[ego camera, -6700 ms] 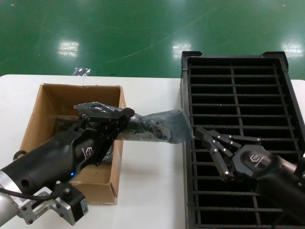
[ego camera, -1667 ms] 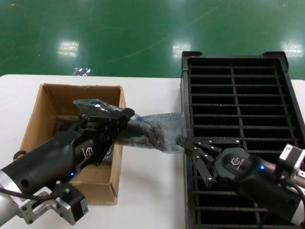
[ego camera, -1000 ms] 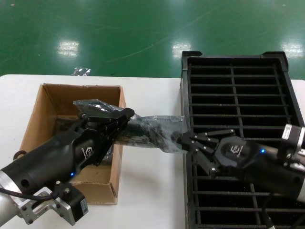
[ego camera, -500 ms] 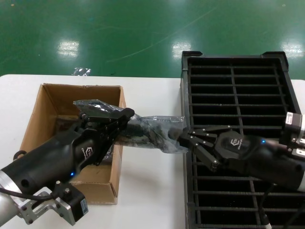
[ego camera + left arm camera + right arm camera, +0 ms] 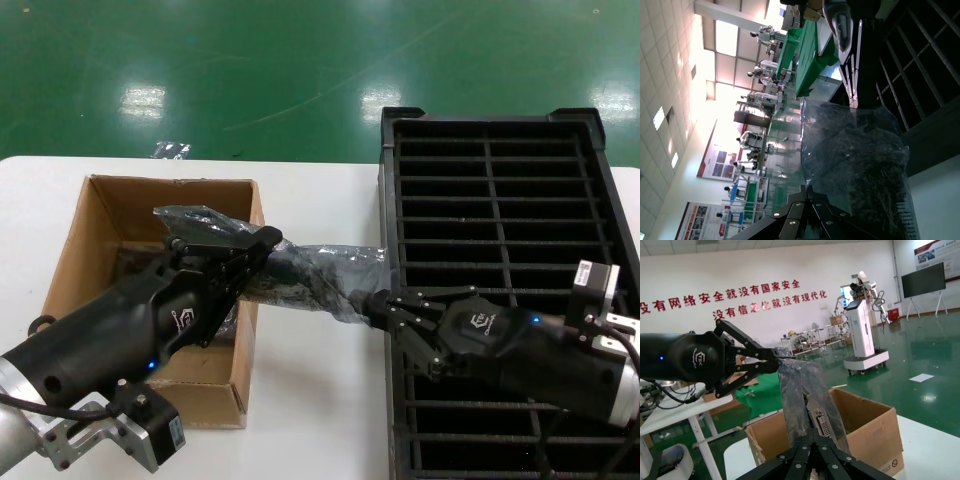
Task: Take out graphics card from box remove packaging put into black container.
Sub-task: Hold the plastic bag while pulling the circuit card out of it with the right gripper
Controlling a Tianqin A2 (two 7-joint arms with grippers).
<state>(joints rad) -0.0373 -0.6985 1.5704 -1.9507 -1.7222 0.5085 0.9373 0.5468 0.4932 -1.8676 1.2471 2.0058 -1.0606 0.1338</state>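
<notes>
I should open my right gripper, which is closed on the end of the packaging, short of the graphics card's silver bracket, then reach deeper and grip that bracket (image 5: 821, 421).
The packaging (image 5: 315, 272), a grey crinkly bag, hangs level between the box (image 5: 75, 250) and the black container (image 5: 388, 180). My left gripper (image 5: 268, 240) is shut on the bag's box-side end, above the box's right wall. My right gripper (image 5: 368, 303) is shut on the other end, at the container's left rim. In the right wrist view the graphics card (image 5: 821, 424) shows its silver bracket inside the packaging (image 5: 797, 390), just above my shut right gripper (image 5: 815, 434). In the left wrist view my left gripper (image 5: 807, 187) pinches the packaging (image 5: 855, 165).
The brown box stands on the white table (image 5: 320, 400), left of the slotted black container. More dark bagged material lies inside the box under my left arm. Green floor lies beyond the table's far edge.
My right gripper has swung from over the container leftward to the bag's free end and shut on it. The left gripper and the bag have stayed where they were.
</notes>
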